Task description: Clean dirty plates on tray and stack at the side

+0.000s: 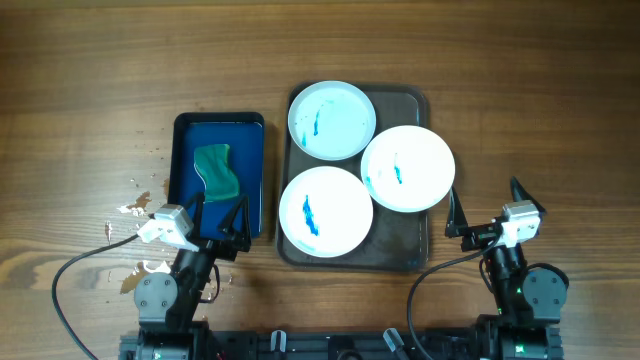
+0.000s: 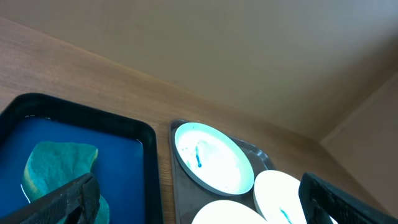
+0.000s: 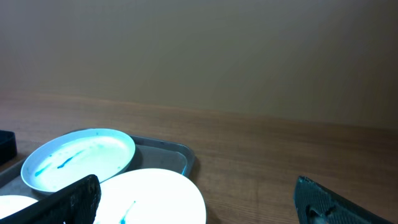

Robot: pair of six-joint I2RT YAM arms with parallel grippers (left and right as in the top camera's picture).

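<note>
The near plate's rim [image 1: 371, 208], on the side that faces my right gripper, is next for that gripper, which should move there and then close on it.
Three white plates smeared with blue lie on the dark tray [image 1: 408, 250]: one at the far left [image 1: 331, 119], one at the right [image 1: 408, 167], one at the near left [image 1: 325, 211]. My left gripper [image 1: 215, 218] is open and empty, near the blue tray's front edge, left of the dark tray. My right gripper [image 1: 488, 208] is open and empty, over bare table right of the dark tray. The left wrist view shows the far plate [image 2: 213, 158] and the right plate [image 2: 283, 198]. The right wrist view shows the far plate [image 3: 79, 159] and the right plate [image 3: 155, 196].
A glossy blue tray [image 1: 252, 160] with a green cloth [image 1: 218, 171] in it stands left of the dark tray; both show in the left wrist view, tray [image 2: 144, 164] and cloth [image 2: 59, 165]. Spilled water [image 1: 137, 207] lies on the table at the near left.
</note>
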